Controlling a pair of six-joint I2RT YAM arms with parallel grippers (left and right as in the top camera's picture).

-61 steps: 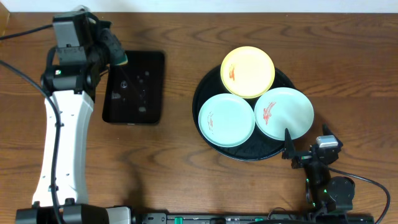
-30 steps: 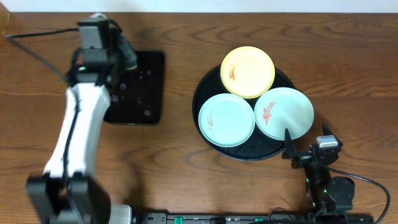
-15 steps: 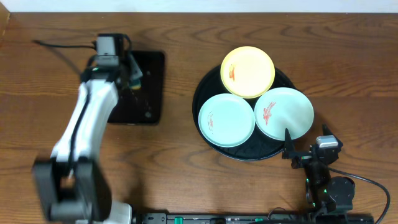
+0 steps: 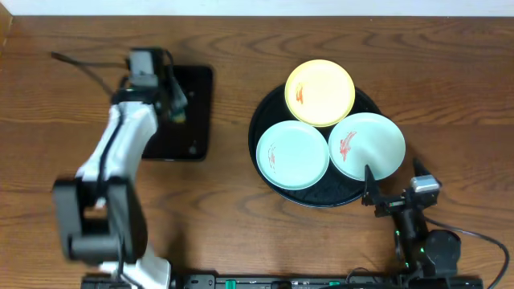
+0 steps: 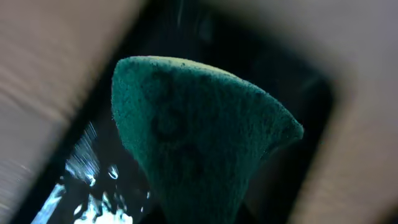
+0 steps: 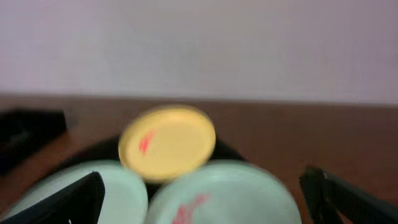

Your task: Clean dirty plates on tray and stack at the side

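Observation:
My left gripper is to rub the green sponge over the mint plate point(image 4: 283, 164) nearest the small rectangular tray.
The large round black tray point(image 4: 269, 172) holds three plates. The pale yellow plate point(image 4: 320, 92) is at the back, with a small red smear. One mint plate point(image 4: 292, 155) is at the front left and the other mint plate point(image 4: 367, 146), with a red smear, is at the front right. My left gripper point(image 4: 177, 104) is shut on a green sponge point(image 5: 199, 130) above the small rectangular tray. My right gripper point(image 4: 392, 193) is open and empty just in front of the round tray. In the right wrist view its fingers point(image 6: 205, 199) frame the smeared mint plate point(image 6: 236, 186), with the yellow plate point(image 6: 166, 143) behind it.
A small rectangular black tray point(image 4: 193, 132) with water drops lies left of the round tray, and its wet surface shows in the left wrist view point(image 5: 81, 193). Bare wooden table point(image 4: 450, 96) lies right of the round tray and along the front.
My left arm has come down, lowering the sponge towards the rectangular tray. The right gripper and plates have stayed put.

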